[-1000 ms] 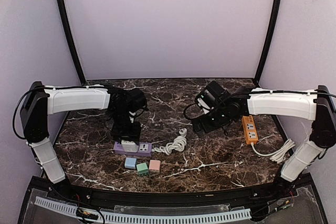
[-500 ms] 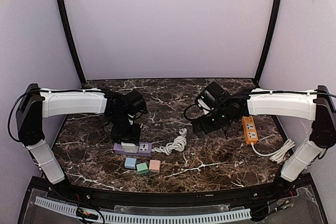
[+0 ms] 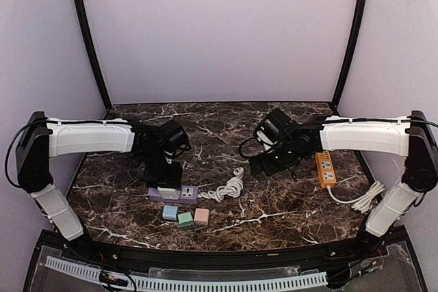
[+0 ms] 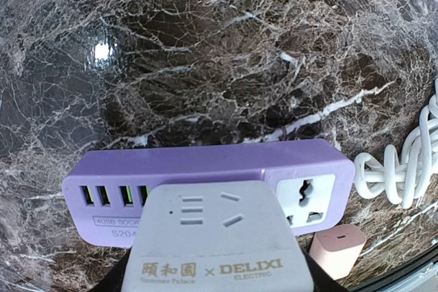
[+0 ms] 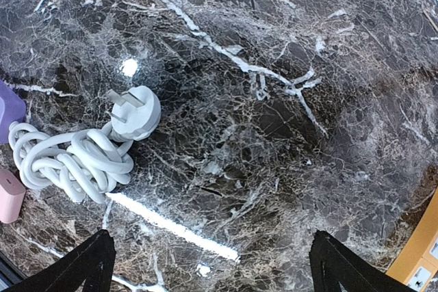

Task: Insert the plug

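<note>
Next, I let go of the white adapter plug with my left gripper in the purple power strip, farther outward from the blue cube (image 3: 178, 171) (image 4: 246, 135).
A purple power strip (image 3: 174, 193) lies at the front left of the marble table; it also shows in the left wrist view (image 4: 205, 169). My left gripper (image 3: 166, 172) is shut on a white DELIXI adapter plug (image 4: 215, 237), which sits over the strip's left socket and hides it. The strip's right socket (image 4: 308, 200) is bare. The strip's white cable (image 3: 229, 188) is coiled to its right and ends in a round white plug (image 5: 135, 113) lying on the table. My right gripper (image 3: 263, 163) is open and empty, hovering above bare marble to the right of that coil (image 5: 68, 158).
Blue (image 3: 170, 213), green (image 3: 185, 219) and pink (image 3: 201, 216) cubes sit just in front of the purple strip. An orange power strip (image 3: 326, 169) with a white cord (image 3: 363, 200) lies at the right.
My left arm's elbow has swung a little to the left while its gripper stays over the purple strip. The right gripper has barely shifted.
</note>
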Motion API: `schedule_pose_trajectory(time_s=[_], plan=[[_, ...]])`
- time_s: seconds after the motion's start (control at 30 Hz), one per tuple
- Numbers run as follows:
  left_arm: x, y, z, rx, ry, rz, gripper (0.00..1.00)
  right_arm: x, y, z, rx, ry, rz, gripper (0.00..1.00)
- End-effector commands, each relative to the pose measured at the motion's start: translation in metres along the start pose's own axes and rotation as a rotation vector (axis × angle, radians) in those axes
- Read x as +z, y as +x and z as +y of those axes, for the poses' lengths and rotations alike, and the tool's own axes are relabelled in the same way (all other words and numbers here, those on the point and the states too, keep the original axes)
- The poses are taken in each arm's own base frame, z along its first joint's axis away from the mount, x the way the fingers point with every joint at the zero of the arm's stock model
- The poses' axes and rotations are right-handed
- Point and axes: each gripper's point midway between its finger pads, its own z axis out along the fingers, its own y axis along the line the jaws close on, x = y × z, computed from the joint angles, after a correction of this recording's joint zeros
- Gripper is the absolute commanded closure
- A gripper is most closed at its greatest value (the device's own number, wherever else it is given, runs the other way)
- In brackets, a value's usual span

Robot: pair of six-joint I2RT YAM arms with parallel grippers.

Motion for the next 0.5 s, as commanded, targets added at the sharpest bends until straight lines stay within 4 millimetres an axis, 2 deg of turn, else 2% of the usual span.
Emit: schedule_pose_trajectory(time_s=[0.0, 0.13, 0.23, 0.37, 0.47], plan=[[0.036, 0.014, 0.008, 0.062, -0.064, 0.079, 0.99, 0.001, -0.002, -0.002, 0.016, 0.009, 0.0, 0.01], [0.037, 0.011, 0.018, 0.136, -0.136, 0.088, 0.99, 0.001, -0.001, -0.003, 0.017, 0.015, 0.0, 0.01], [0.038, 0.014, 0.022, 0.084, -0.167, 0.111, 0.99, 0.0, -0.001, -0.005, 0.014, 0.024, -0.002, 0.01], [0.048, 0.021, 0.011, -0.03, -0.101, 0.128, 0.99, 0.001, 0.0, -0.007, 0.011, 0.032, -0.002, 0.01], [0.052, 0.022, 0.007, -0.049, -0.081, 0.137, 0.99, 0.0, -0.001, -0.007, 0.009, 0.036, -0.005, 0.02]])
